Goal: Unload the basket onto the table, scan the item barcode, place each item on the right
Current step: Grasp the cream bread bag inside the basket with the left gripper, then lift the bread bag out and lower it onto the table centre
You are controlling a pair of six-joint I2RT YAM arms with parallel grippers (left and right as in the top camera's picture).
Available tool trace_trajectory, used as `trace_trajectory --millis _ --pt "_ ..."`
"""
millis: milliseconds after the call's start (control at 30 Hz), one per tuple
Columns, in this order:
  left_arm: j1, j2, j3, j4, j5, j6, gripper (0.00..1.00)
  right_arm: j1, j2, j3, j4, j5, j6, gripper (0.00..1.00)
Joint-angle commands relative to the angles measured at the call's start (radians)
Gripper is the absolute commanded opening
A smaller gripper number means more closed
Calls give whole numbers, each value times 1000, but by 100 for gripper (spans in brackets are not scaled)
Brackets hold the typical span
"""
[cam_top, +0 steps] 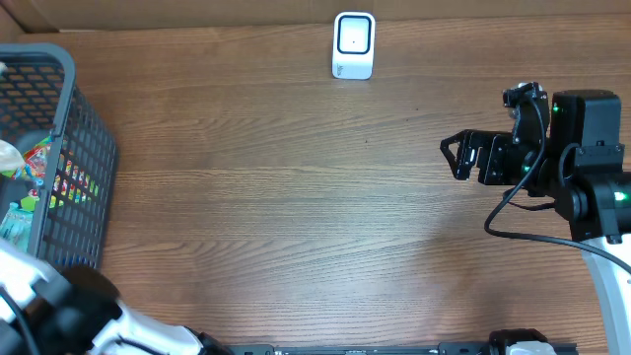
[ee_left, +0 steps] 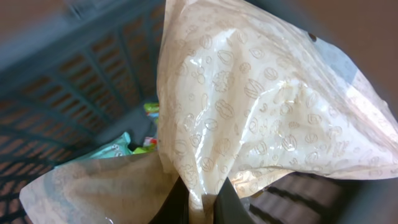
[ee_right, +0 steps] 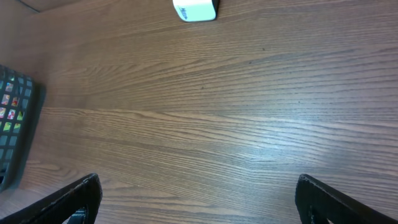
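Note:
The robot's left gripper should release the cream plastic bag on the open table [cam_top: 309, 166] just in front of the white scanner.
The item is a cream plastic bag [ee_left: 249, 106] printed with small outline drawings. It fills the left wrist view, inside the grey mesh basket [ee_left: 74, 87]. My left gripper [ee_left: 202, 194] is shut on a fold of the bag, with both dark fingers pinching the film. No barcode shows on the side facing the camera. The white scanner [cam_top: 353, 44] stands at the far middle of the table and also shows as the scanner [ee_right: 195, 9] in the right wrist view. My right gripper [cam_top: 455, 156] hovers at the right, open, with nothing between its fingers [ee_right: 87, 190].
The grey basket [cam_top: 74, 128] stands at the table's left edge with colourful packets inside. The left arm's white links [cam_top: 59, 306] show in the overhead view, at the bottom left. A cardboard wall runs along the back. A black cable hangs under the right arm.

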Motion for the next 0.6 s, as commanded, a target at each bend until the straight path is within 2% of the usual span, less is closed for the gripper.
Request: trace_trajectory --millis 0,133,267,400,567 --pt "-40 -107 12 -56 94 -21 4 5 1 26 9 -9 -1 100" --pt "-151 -161 12 -150 220 -5 4 5 1 26 19 -9 -1 100" --pt "-337 -149 5 -235 243 47 4 5 1 26 20 -9 -1 100" --pt "-551 -102 -17 -283 179 60 4 5 1 26 18 -9 -1 100" --pt "-797 27 -29 -298 42 12 4 5 1 26 19 -9 -1 100"
